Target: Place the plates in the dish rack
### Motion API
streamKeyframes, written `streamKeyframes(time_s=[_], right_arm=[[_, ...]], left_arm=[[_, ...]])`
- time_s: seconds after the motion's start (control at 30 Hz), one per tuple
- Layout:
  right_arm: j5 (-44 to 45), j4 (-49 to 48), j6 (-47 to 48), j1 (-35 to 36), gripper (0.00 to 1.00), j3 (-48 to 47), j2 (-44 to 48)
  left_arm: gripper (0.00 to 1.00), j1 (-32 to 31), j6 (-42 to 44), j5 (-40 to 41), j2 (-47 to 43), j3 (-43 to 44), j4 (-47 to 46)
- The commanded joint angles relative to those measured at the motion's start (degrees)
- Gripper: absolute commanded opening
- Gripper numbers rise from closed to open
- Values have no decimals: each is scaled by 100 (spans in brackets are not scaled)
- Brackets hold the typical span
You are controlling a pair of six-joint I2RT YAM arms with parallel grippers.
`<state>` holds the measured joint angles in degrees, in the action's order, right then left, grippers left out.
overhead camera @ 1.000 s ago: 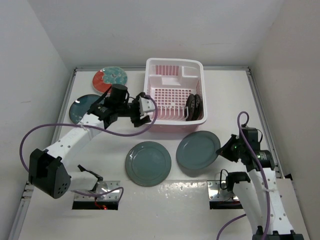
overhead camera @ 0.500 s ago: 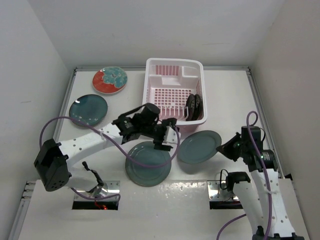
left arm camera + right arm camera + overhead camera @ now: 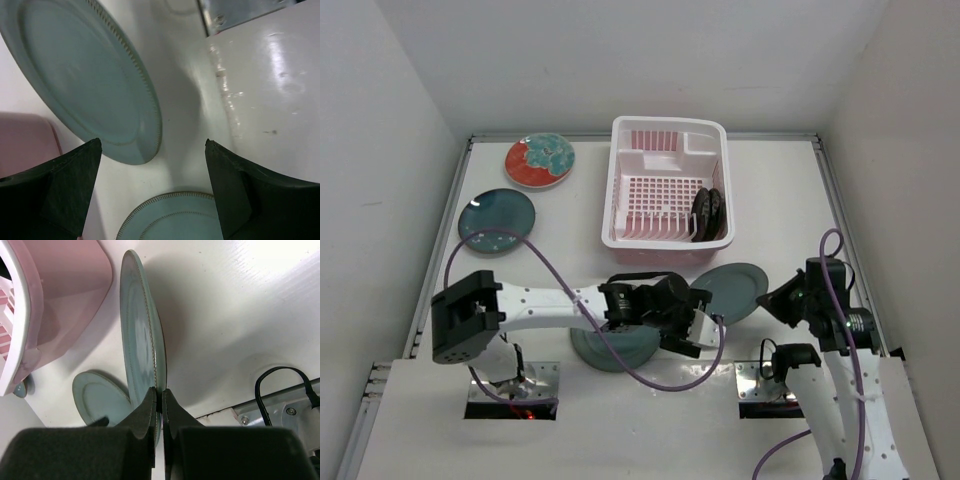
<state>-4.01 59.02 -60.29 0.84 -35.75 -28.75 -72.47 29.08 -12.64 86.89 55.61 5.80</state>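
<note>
My right gripper needs to open and grip further in on the plate [image 3: 745, 290] before lifting to the dish rack, as it pinches only the tilted plate's outer rim.
My right gripper [image 3: 769, 300] is shut on the rim of a large grey-teal plate [image 3: 730, 291] and holds it tilted up off the table, just in front of the dish rack [image 3: 670, 132]. In the right wrist view the fingers [image 3: 150, 412] pinch the plate's edge [image 3: 139, 340]. My left gripper [image 3: 700, 325] is open and empty, low between that plate and the second grey-teal plate [image 3: 610, 348], which lies flat. The left wrist view shows both plates, the tilted one [image 3: 80, 85] and the flat one [image 3: 175, 217]. Two small black plates stand in the rack.
The red plate [image 3: 539, 160] and the darker teal plate [image 3: 497, 221] lie at the far left. Metal base plates [image 3: 772, 381] sit at the near edge. The pink rack wall [image 3: 55, 300] is close to the held plate. Walls enclose the table.
My left arm has swung from the rack's left front corner to the right, over the flat plate. My right gripper has tilted its plate up more steeply.
</note>
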Motion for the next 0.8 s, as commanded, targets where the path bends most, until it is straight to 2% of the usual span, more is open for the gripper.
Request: streamKeyframes(time_s=[0.0,0.1,0.23,0.27,0.37,0.4,0.57,0.6,0.7,0.77], right_arm=[[111,-155,-132,-40,0,-213,98],[137,-137,-149,-32,0,-187,168],[120,-146,-194,-23,0,-143,203],[102,-163,-202,-40,0,-108,195],[-3,-181,-237,-40,0,-11,186],[-21,-198,-229,-23,0,15,186],[-30,-198,-193,-23,0,208,221],[-56,-207,-185,-40,0,243,221],[-47,-225,-202,-31,0,314,256],[-39,-233,-176,-23,0,358,248]], left_arm=[[89,-75,-289,816,301,55,-562],[84,-75,-342,869,696,291,-624],[62,-188,-394,922,1031,345,-791],[54,-189,-394,922,1031,345,-861],[39,-189,-394,974,1145,345,-1001],[29,-241,-447,974,1146,345,-1002],[25,-303,-500,1045,1321,450,-1152],[22,-303,-500,1045,1322,502,-1212],[2,-356,-622,1097,1374,503,-1318],[0,-356,-623,1097,1374,503,-1319]])
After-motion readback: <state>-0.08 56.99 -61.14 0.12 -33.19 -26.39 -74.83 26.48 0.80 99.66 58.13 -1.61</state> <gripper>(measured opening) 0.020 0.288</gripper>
